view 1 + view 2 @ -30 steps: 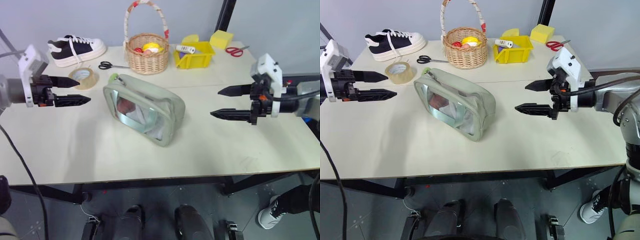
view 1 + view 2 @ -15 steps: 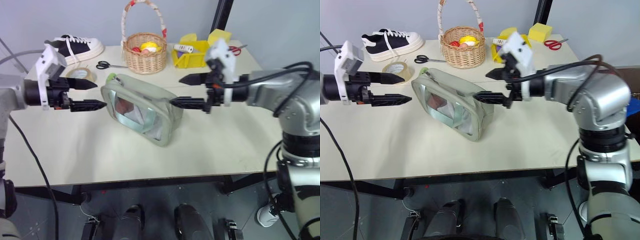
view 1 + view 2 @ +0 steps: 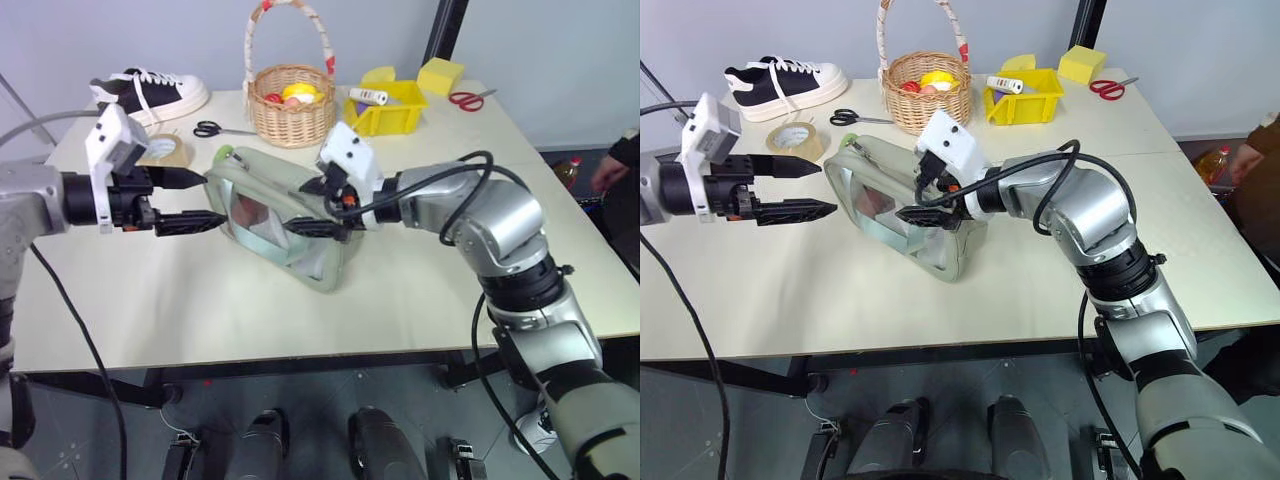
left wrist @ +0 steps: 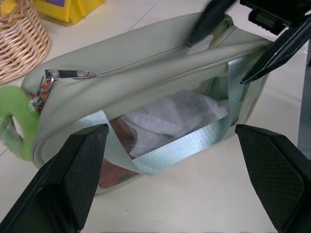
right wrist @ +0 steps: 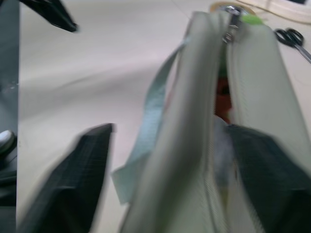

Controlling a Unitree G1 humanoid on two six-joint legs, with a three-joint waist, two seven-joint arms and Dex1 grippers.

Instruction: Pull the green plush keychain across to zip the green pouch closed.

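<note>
The green pouch lies at a slant to the robot's grippers, so the right gripper needs to turn it straight, then pinch its front upper edge [image 4: 243,50] near the end opposite the keychain.
The green pouch [image 3: 322,255] lies slantwise mid-table with its clear window facing me. Its zip gapes open along the top. The zipper pull [image 4: 68,74] sits at the pouch's far-left end. The green plush keychain [image 3: 227,155] hangs from that pull. My left gripper [image 3: 215,197] is open, level, and just short of the pouch's left end, a little nearer me than the keychain. My right gripper [image 3: 297,208] is open, with one finger behind and one in front of the pouch's upper edge near its right half.
At the back stand a wicker basket [image 3: 293,110], a yellow bin [image 3: 385,112], a tape roll [image 3: 165,150], black scissors [image 3: 215,130], a shoe [image 3: 150,92] and red scissors [image 3: 468,100]. A person's hand [image 3: 610,172] shows past the table's right edge.
My right gripper has swept left across the table onto the pouch, and its fingers have narrowed. My left gripper has moved right, up to the pouch's left end.
</note>
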